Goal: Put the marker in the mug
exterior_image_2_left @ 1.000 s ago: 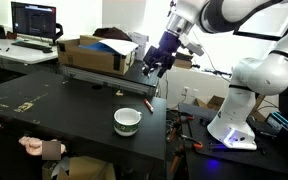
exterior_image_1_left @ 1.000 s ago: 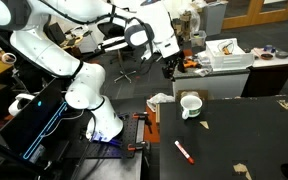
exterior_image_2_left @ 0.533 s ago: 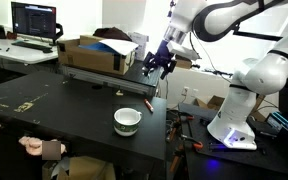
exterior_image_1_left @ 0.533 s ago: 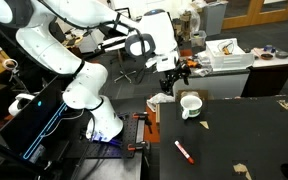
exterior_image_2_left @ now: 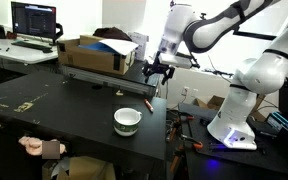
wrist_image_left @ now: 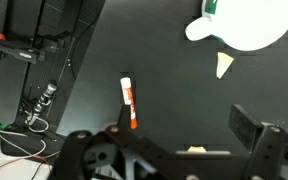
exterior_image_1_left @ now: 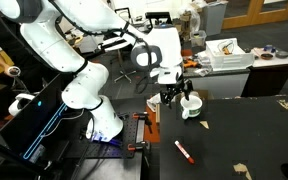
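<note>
I should lower my gripper to the red marker next and close it on the marker's red end (exterior_image_1_left: 190, 159) (wrist_image_left: 133, 121), opposite its pale end.
The red marker (exterior_image_1_left: 184, 151) lies flat on the black table (exterior_image_1_left: 234, 140) near its left edge. In the wrist view the marker (wrist_image_left: 129, 103) has its pale end pointing away from me. The white mug (exterior_image_1_left: 191, 105) stands upright near the table's back corner and also shows in both other views (exterior_image_2_left: 127, 121) (wrist_image_left: 246, 22). My gripper (exterior_image_1_left: 173, 97) hangs in the air well above the table, nearer the marker than the mug. It also shows in an exterior view (exterior_image_2_left: 154, 79). In the wrist view the gripper (wrist_image_left: 184, 135) is open and empty, with the marker near its left finger.
A crumpled whitish paper scrap (exterior_image_1_left: 161, 99) lies by the mug at the table corner. Small tape bits (wrist_image_left: 223, 65) are stuck on the table. A cardboard box (exterior_image_2_left: 92, 55) stands along the far edge. Orange clamps (exterior_image_1_left: 139, 130) grip the table's side.
My gripper has come down and forward from behind the table, and now hangs well above the table, nearer the marker than the mug. The marker and mug have not moved.
</note>
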